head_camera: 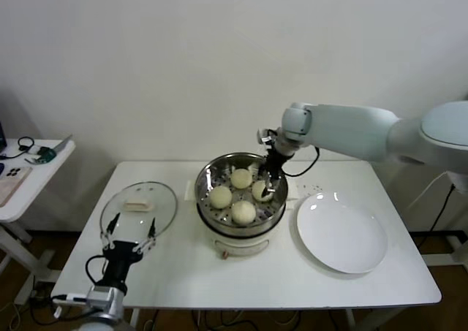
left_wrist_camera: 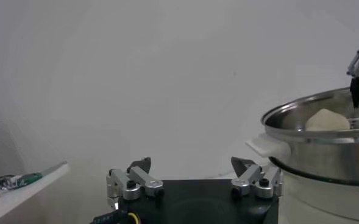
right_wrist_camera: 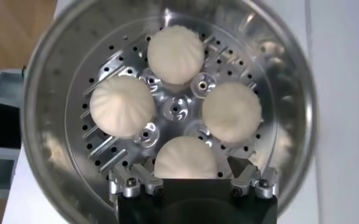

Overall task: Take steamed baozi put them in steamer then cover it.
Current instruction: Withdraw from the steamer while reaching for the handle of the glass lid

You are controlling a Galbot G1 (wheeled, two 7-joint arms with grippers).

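Note:
Next, I move my left gripper to the glass lid's handle (head_camera: 138, 205) and close it there, because the steamer with the baozi needs its cover.
Several off-white steamed baozi lie on the perforated tray of the shiny steamer (head_camera: 212, 169) at the table's middle. Among them are one at the back (head_camera: 240, 177), one on the left (head_camera: 220, 196) and one at the front (head_camera: 243, 212). My right gripper (head_camera: 265, 187) hangs inside the pot over the right-hand baozi (right_wrist_camera: 186, 157). Its jaws are open, one on each side of that bun with gaps showing. The round glass lid (head_camera: 139, 207) lies flat on the table left of the steamer. My left gripper (head_camera: 129, 232) stands open at the lid's near edge, holding nothing.
An empty white plate (head_camera: 341, 232) lies right of the steamer. A small side table (head_camera: 29, 170) with cables and tools stands off to the left. The white wall is close behind the table.

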